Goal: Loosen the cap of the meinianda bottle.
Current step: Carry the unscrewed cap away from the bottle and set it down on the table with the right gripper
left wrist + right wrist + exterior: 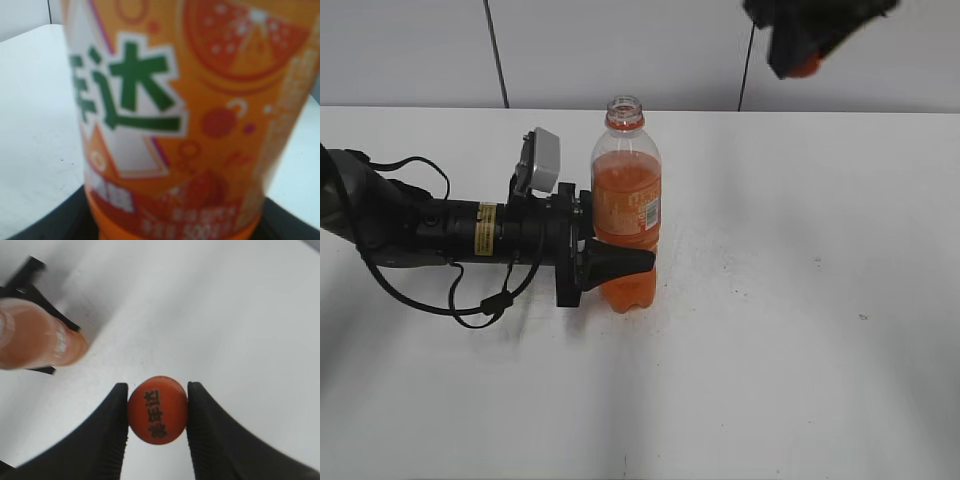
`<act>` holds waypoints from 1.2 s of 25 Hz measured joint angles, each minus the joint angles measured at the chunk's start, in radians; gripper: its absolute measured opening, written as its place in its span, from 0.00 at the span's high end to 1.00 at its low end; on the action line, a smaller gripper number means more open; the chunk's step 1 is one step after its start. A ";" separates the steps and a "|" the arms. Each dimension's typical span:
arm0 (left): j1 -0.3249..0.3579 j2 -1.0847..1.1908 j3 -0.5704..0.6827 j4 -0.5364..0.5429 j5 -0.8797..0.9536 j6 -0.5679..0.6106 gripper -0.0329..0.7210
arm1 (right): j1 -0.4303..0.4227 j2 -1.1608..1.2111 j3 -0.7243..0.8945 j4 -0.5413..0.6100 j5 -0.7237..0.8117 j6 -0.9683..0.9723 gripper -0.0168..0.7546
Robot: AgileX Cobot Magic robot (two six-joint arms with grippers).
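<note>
Next, I release the cap from my right gripper on the white table (902,305), just past the dark speck that is farthest from the bottle.
The meinianda bottle (627,205) stands upright on the white table with its neck open and no cap on it. My left gripper (610,265) is shut on its lower body from the left. In the left wrist view the bottle's orange label (190,125) fills the frame and hides the fingertips. My right gripper (805,50) is high at the top right, well above and to the right of the bottle. It is shut on the cap (157,409), an orange disc with dark characters on top, held between both fingers (157,412). The bottle (37,335) lies far below at the left of that view.
The white table (800,330) spreads around the bottle. A grey wall with dark seams (497,50) rises behind it. The left arm and its black cables (430,240) lie along the table at the left.
</note>
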 joint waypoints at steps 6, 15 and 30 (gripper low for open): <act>0.000 0.000 0.000 0.000 0.000 -0.001 0.43 | -0.216 -0.135 0.367 0.059 -0.148 0.083 0.63; 0.000 0.000 0.000 0.000 -0.001 -0.001 0.43 | -0.480 -0.199 0.844 0.155 -0.455 0.104 0.63; 0.000 0.000 0.000 0.000 -0.001 -0.001 0.43 | -0.565 -0.017 0.913 0.166 -0.713 0.109 0.63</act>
